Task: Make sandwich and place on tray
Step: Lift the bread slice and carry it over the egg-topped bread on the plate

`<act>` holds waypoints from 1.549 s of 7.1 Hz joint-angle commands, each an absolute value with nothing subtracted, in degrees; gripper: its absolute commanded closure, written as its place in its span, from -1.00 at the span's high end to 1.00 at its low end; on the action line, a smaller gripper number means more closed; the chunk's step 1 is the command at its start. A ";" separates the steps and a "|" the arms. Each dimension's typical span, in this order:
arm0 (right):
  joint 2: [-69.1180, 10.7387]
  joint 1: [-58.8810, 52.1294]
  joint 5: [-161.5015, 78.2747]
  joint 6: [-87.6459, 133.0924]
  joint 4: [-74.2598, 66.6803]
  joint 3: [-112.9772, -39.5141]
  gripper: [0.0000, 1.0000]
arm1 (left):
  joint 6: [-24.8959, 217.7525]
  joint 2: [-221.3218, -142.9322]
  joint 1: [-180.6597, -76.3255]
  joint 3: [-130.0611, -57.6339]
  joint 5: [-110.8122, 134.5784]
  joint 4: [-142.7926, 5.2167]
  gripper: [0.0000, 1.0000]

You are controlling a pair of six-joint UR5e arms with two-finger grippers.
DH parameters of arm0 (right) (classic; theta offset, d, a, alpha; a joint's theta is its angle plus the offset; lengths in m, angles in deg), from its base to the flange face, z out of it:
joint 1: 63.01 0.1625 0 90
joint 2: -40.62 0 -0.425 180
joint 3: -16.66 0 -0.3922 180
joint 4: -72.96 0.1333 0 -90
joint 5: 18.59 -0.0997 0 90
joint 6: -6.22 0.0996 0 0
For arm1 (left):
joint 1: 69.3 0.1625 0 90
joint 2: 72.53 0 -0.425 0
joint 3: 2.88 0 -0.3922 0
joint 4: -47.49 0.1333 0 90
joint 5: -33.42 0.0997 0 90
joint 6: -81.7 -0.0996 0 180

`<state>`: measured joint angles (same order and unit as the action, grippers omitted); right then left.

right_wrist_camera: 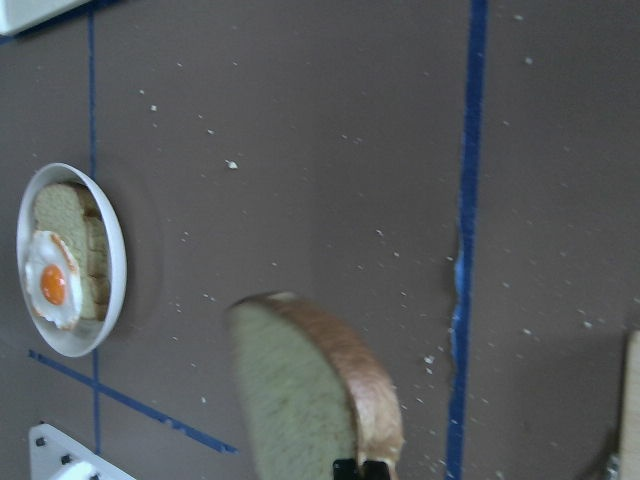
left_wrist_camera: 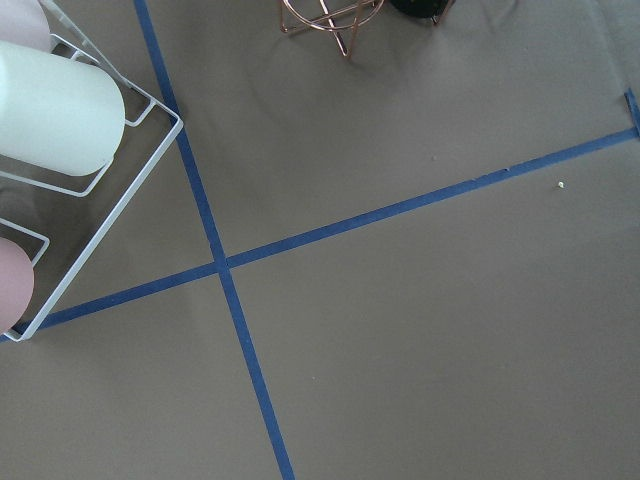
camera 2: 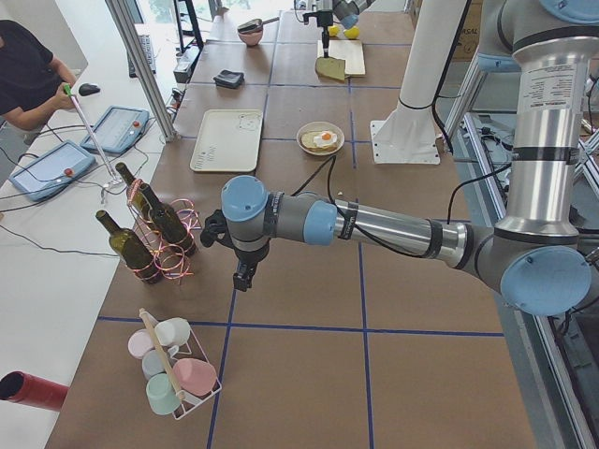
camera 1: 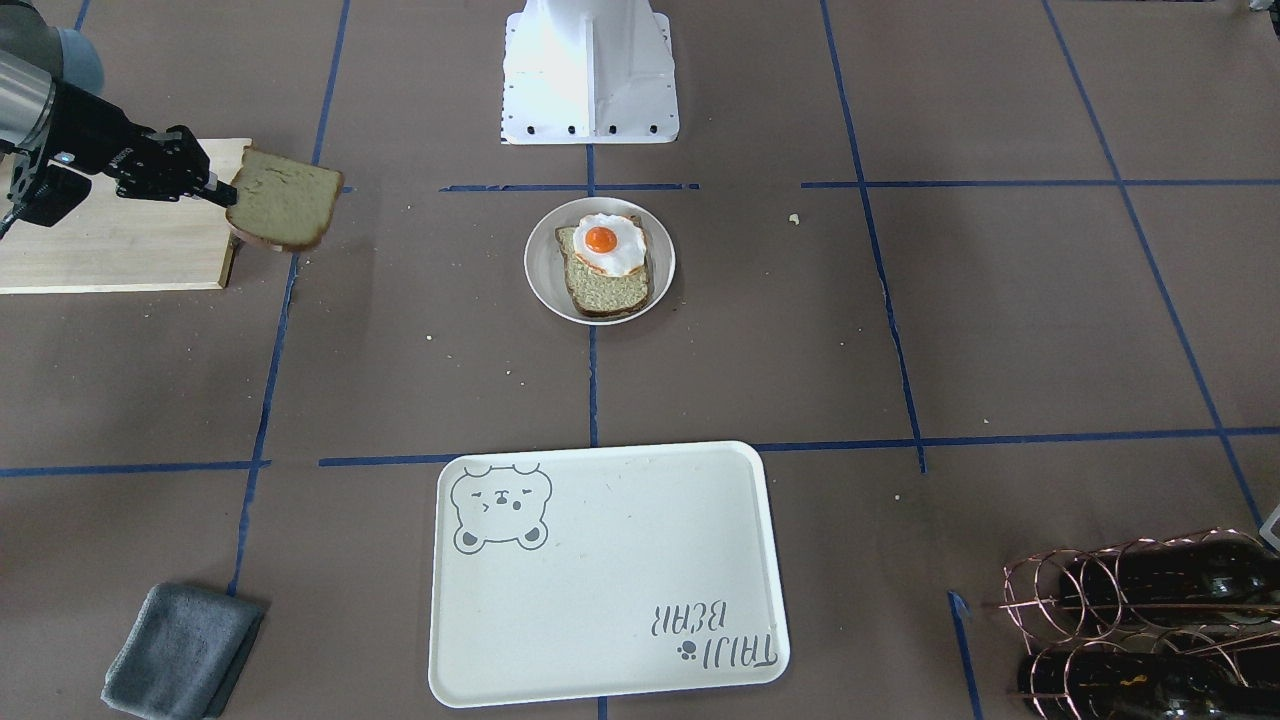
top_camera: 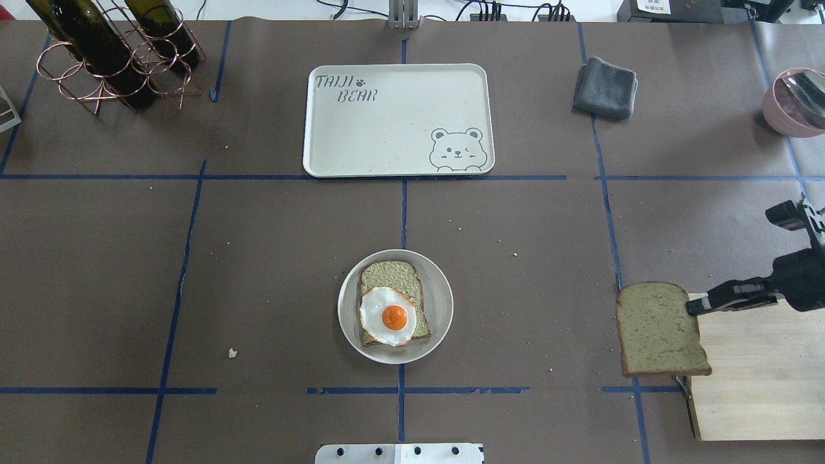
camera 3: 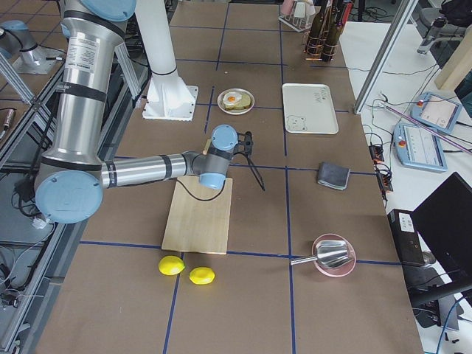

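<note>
Next, my right gripper lets go of the tan bread slice on top of the fried egg (camera 1: 602,251) (right_wrist_camera: 60,278) in the round white plate.
My right gripper (camera 1: 218,192) is shut on the edge of a tan bread slice (camera 1: 285,205) and holds it lifted beside the wooden board's end; they also show in the overhead view, gripper (top_camera: 693,307) and slice (top_camera: 657,328), and the slice in the right wrist view (right_wrist_camera: 300,400). A second bread slice (top_camera: 390,274) with a fried egg (top_camera: 388,316) on it lies in a round white plate (top_camera: 441,303) at the table's middle. The white bear tray (top_camera: 387,129) lies bare beyond it. My left gripper (camera 2: 241,276) hangs far off near the bottle rack; I cannot tell whether it is open.
A light wooden board (top_camera: 754,374) lies under my right arm. A grey cloth (top_camera: 606,87) and a pink bowl (top_camera: 793,100) sit at the far right. A copper rack with dark bottles (top_camera: 109,51) stands at the far left. A wire cup rack (left_wrist_camera: 60,110) is near my left wrist.
</note>
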<state>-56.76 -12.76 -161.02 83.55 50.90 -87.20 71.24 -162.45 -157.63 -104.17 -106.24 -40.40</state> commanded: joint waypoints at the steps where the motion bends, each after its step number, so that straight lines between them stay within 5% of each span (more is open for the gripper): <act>1: -42.68 -12.65 -161.24 95.13 50.90 -84.00 -1.00 | 71.24 -162.44 -157.63 -104.13 -106.24 -40.66 1.00; 4: -23.41 -19.28 -154.44 100.00 51.16 -70.03 -1.00 | 71.24 -162.44 -157.63 -104.13 -107.90 -40.66 1.00; 11: -20.29 -32.59 -146.47 99.12 51.51 -65.78 -1.00 | 71.24 -162.45 -157.63 -104.22 -108.70 -40.66 1.00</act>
<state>-19.87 -31.92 -146.19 99.29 51.49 -66.24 71.24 -162.49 -157.63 -104.21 -108.62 -40.66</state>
